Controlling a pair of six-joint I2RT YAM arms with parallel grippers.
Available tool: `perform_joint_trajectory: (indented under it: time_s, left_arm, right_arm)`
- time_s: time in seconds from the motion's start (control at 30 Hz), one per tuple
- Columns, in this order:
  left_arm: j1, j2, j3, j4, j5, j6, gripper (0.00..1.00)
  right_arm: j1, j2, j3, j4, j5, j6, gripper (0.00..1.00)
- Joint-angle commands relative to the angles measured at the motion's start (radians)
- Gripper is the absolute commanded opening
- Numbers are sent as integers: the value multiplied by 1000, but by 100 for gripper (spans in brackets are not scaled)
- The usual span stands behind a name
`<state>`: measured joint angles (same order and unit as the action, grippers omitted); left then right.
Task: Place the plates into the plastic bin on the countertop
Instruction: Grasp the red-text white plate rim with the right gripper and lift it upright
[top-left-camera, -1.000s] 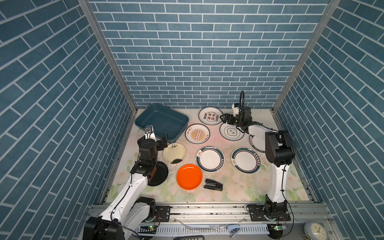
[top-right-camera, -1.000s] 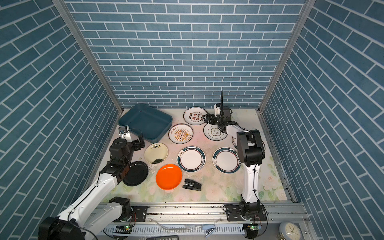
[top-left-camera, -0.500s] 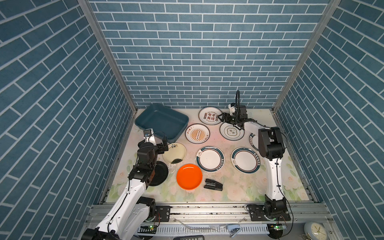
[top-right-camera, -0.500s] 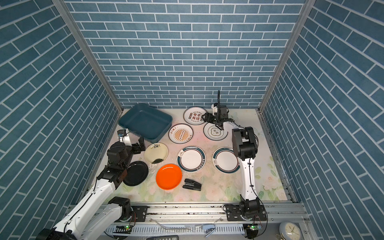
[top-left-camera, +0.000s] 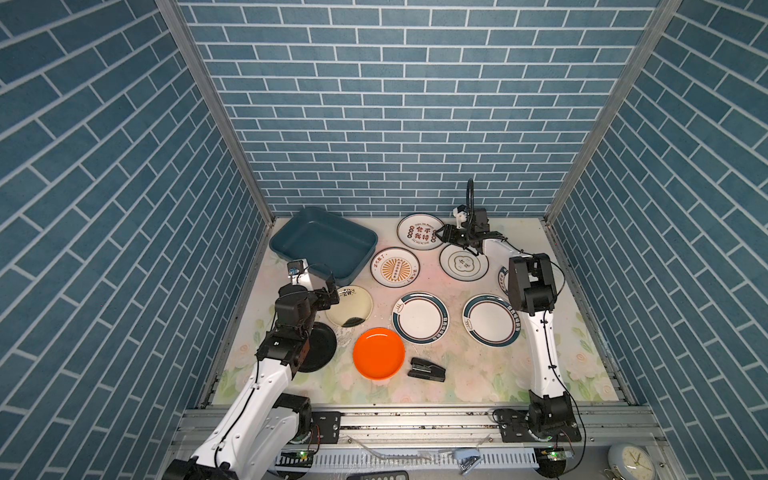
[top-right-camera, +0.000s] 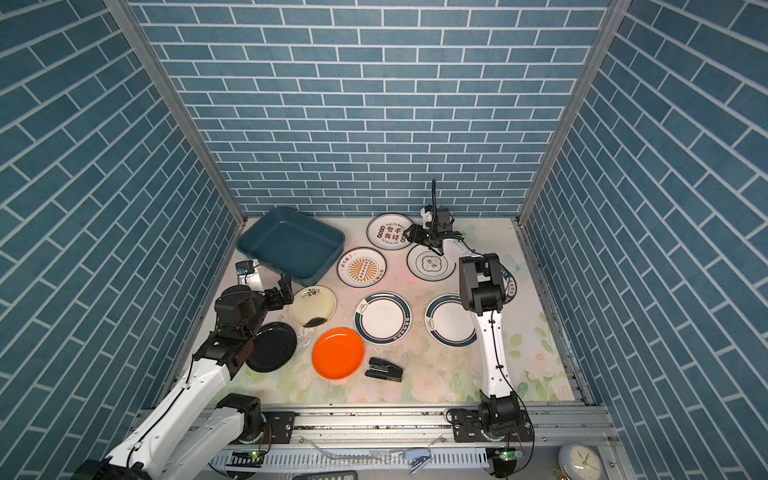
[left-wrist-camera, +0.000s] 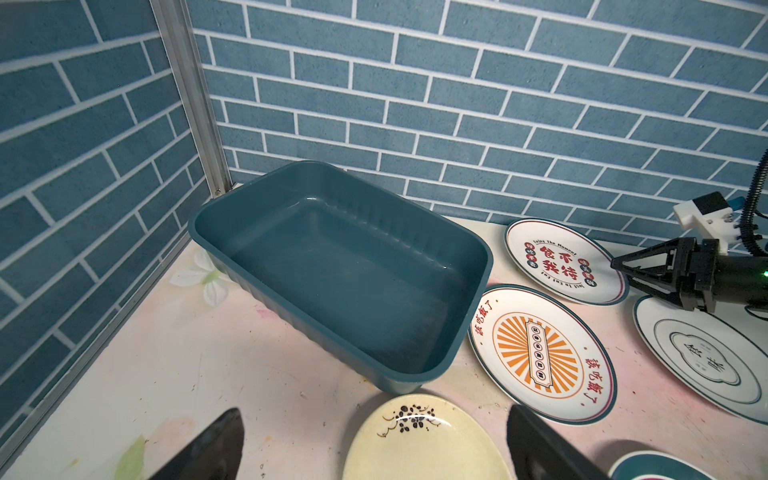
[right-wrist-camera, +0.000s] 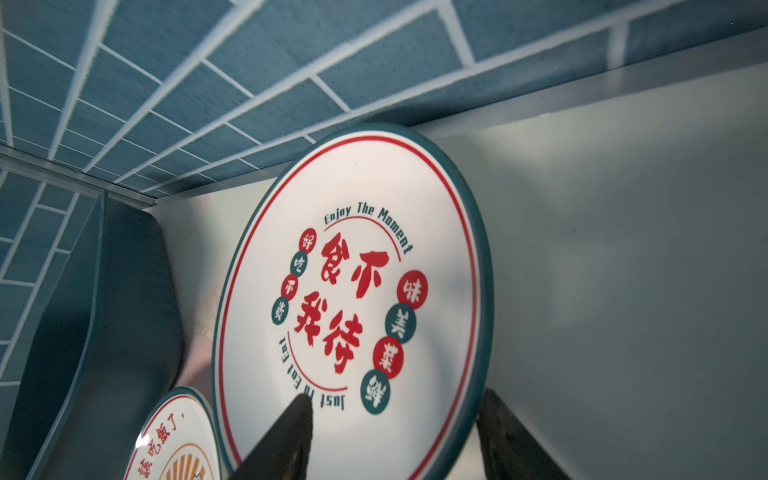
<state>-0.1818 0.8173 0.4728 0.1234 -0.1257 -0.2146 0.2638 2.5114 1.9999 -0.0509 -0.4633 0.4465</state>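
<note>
The white plate with red characters has the bin-side rim (top-left-camera: 399, 230) (left-wrist-camera: 508, 244) across from my right gripper. My left gripper grabs that rim next.
The dark teal plastic bin (top-left-camera: 324, 245) stands empty at the back left of the flowered countertop (top-left-camera: 478, 374). Several plates lie flat around it. My right gripper (right-wrist-camera: 397, 397) is open and straddles the rim of the white plate with red characters (right-wrist-camera: 353, 291): one finger lies over its face, the other just outside its teal edge. In both top views that gripper (top-left-camera: 441, 235) is low at the plate's right side. My left gripper (left-wrist-camera: 374, 415) hangs wide open and empty over the far edge of the cream plate (left-wrist-camera: 424, 444), just in front of the bin's near corner.
A sunburst plate (top-left-camera: 395, 267) and a cloud-print plate (top-left-camera: 463, 262) lie beside the lettered one. Two teal-rimmed plates (top-left-camera: 419, 316) (top-left-camera: 492, 319), an orange plate (top-left-camera: 378, 353) and a black plate (top-left-camera: 320, 349) sit nearer the front, with a black stapler (top-left-camera: 426, 369). Brick walls enclose three sides.
The right gripper has slid left onto the lettered plate's rim and its jaws have narrowed around it. The left gripper stays wide open and has shifted only slightly.
</note>
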Motion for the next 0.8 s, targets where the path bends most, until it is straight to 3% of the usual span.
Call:
perform_joint_trajectory:
  time_s: [0.0,0.3,0.53,0.67,0.77]
  left_arm:
    - [-1,-12,30,-18,2,-8,100]
    - [-1,-15,29,-14,-5,-12,100]
    - [-1,-9,30,-14,-12,-11,100]
    - [-1,-4,30,-16,-16,-11,99]
    - [-1,-6,32,-19,-12,-12,100]
  right_arm:
    - [5,40,47,-62,13,1,63]
    - [4,83,110,-86,2,36,57]
    - [3,107,130,-85,-4,85,44]
    - [0,113,132,-84,-5,101,42]
    - [0,111,126,-84,-10,104,29]
